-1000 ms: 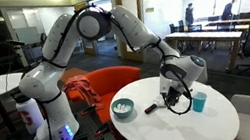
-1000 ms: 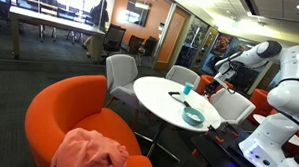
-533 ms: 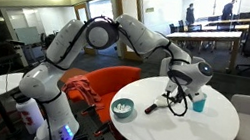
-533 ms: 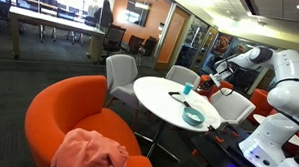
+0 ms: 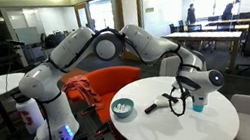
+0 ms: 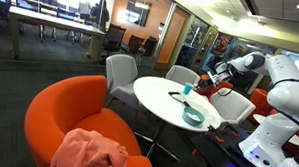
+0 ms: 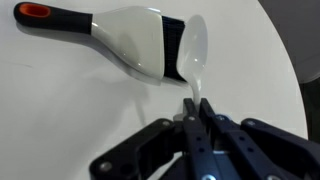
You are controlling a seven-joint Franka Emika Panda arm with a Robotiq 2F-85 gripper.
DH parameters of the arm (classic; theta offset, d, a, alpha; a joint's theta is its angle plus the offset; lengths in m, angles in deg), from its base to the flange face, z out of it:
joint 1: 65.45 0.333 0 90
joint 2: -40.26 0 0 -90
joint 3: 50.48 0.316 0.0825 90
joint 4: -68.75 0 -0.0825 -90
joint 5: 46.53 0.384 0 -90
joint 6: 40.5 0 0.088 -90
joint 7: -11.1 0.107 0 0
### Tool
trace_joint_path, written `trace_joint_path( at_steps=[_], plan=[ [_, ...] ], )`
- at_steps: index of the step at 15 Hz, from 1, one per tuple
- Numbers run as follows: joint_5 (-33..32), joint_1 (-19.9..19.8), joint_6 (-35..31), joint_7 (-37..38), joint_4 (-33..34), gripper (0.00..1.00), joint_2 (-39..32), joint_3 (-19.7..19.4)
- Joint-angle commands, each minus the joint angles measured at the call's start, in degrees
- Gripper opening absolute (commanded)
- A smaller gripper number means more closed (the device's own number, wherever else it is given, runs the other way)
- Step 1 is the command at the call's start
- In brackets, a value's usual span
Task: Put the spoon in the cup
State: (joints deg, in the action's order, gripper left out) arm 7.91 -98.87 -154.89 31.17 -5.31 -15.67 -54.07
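Next, I let go of the white spoon inside the small blue cup [image 5: 198, 105] that stands upright on the round white table.
In the wrist view my gripper [image 7: 195, 112] is shut on the thin handle of the pale white plastic spoon [image 7: 191, 52]. The spoon's bowl points away from me and overlaps the dark end of a brush-like tool. In an exterior view my gripper [image 5: 182, 97] hangs over the round white table, just beside the small bright blue cup [image 5: 199, 102], which stands upright. The cup also shows in an exterior view [image 6: 187, 89]. The spoon is too small to make out in both exterior views.
A tool with a white body, dark head and black handle [image 7: 120, 30] lies on the white table [image 7: 60, 110], also seen in an exterior view [image 5: 155, 107]. A teal bowl [image 5: 122, 108] [image 6: 193, 117] stands near the table edge. Orange armchairs stand beside the table.
The arm has swung sideways across the table towards the blue cup, carrying the gripper away from the dark-headed tool. The cup, bowl and tool have not moved.
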Motion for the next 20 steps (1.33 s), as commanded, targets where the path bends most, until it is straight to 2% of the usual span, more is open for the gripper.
trace_joint_path(
  at_steps=[1,2,5,11,17,20],
  plan=[
    [1.25,0.99,0.86,0.2,0.8,0.08,-0.55,-1.55],
    [1.28,0.99,0.9,0.29,0.96,0.02,-0.65,-1.54],
    [6.4,-0.8,3.63,4.87,2.93,0.02,-2.03,0.07],
    [20.81,-1.57,3.46,11.21,4.68,0.02,-4.36,0.59],
    [35.76,-2.12,2.05,15.29,10.15,0.02,-9.17,2.11],
    [38.43,-2.13,1.16,17.45,14.68,0.02,-12.87,3.09]
  ],
)
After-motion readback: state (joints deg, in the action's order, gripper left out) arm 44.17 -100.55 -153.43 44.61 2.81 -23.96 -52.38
